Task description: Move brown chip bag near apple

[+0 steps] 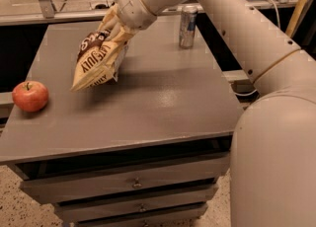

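The robot's gripper will release the brown chip bag, which hangs tilted above the table now, on the grey table [71,79] against the red apple, on the side of the apple that faces the can.
The brown chip bag [97,61], dark brown on top and tan below with "LATE JULY" print, hangs tilted above the grey table [148,107]. My gripper [114,27] is shut on the bag's top edge and holds it over the table's left-middle. The red apple [30,96] with yellowish patches and a short stem rests near the table's left edge, to the left of and below the bag, a bag's width away.
A slim silver drink can [187,26] stands upright at the back of the table, right of the gripper. My white arm [237,33] reaches in from the right. Drawers [133,184] sit under the tabletop. Table edges lie close to the apple.
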`<state>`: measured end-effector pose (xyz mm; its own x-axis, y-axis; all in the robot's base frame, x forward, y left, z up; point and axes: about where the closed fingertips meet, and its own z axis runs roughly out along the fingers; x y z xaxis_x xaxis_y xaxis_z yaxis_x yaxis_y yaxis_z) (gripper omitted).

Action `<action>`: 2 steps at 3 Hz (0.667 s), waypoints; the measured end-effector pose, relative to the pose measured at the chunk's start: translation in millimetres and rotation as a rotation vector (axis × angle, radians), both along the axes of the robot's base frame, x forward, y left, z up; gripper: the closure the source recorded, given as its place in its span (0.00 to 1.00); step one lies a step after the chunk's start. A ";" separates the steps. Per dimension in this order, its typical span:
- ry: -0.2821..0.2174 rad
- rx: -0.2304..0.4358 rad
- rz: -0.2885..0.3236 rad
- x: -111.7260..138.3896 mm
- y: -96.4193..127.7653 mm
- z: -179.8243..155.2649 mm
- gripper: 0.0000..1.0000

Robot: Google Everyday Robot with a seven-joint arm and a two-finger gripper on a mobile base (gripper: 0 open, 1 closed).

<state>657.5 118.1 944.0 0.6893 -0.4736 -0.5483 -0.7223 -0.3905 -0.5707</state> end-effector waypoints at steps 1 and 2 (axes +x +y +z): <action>-0.023 0.020 0.035 -9.7 9.5 10.0 1.00; -0.025 0.031 0.062 -17.6 19.9 11.7 1.00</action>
